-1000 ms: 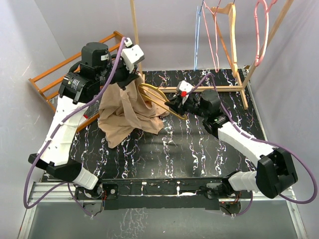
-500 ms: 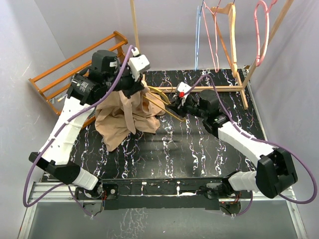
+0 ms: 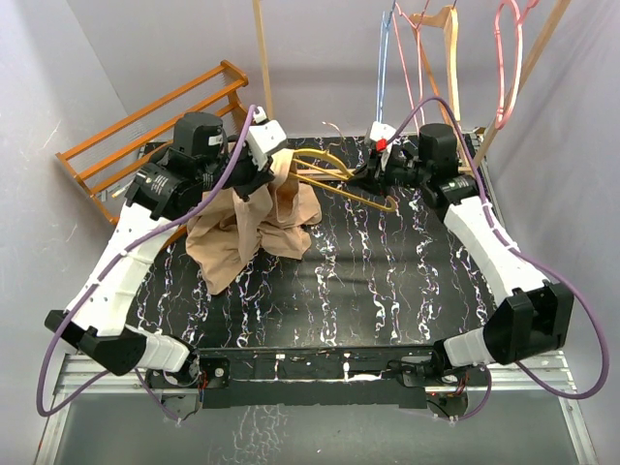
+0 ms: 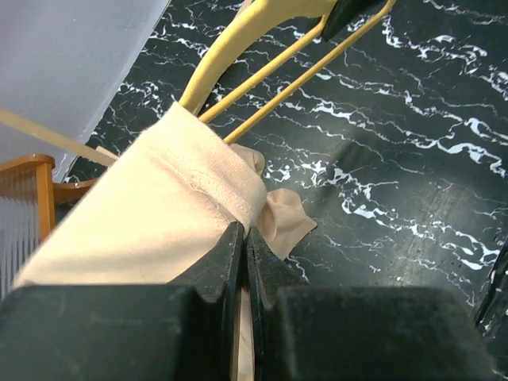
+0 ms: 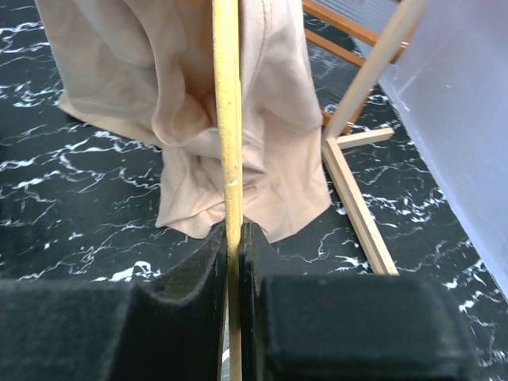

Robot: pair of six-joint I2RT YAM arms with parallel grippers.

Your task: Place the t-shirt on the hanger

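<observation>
Only the end of the hanger sits inside the t-shirt, so next the left gripper lays the hemmed fold over it, opens, and then takes the t-shirt [image 3: 281, 209] below the bars.
The tan-beige t-shirt [image 3: 247, 228] hangs bunched from my left gripper [image 3: 274, 172] down to the table at the back left. The left gripper [image 4: 244, 234] is shut on a hemmed fold of the t-shirt [image 4: 143, 230]. The mustard-yellow hanger [image 3: 334, 174] is held level above the table; one end goes into the fabric [image 4: 238, 59]. My right gripper [image 3: 368, 179] is shut on the hanger's bar [image 5: 228, 135] at its right end, the jaws [image 5: 234, 230] pressed on both sides of it. The t-shirt [image 5: 198, 103] hangs beyond that bar.
A wooden rack [image 3: 455, 107] at the back right carries pink, blue and light wooden hangers [image 3: 417, 58]. Its base bars [image 5: 353, 190] lie on the black marbled table [image 3: 387, 281]. An orange wooden rack [image 3: 136, 126] stands at the back left.
My right arm has swung back and to the right, pulling the hanger out along the table's rear. My left gripper has shifted slightly, still holding the t-shirt, and the fabric still covers only one end of the hanger.
</observation>
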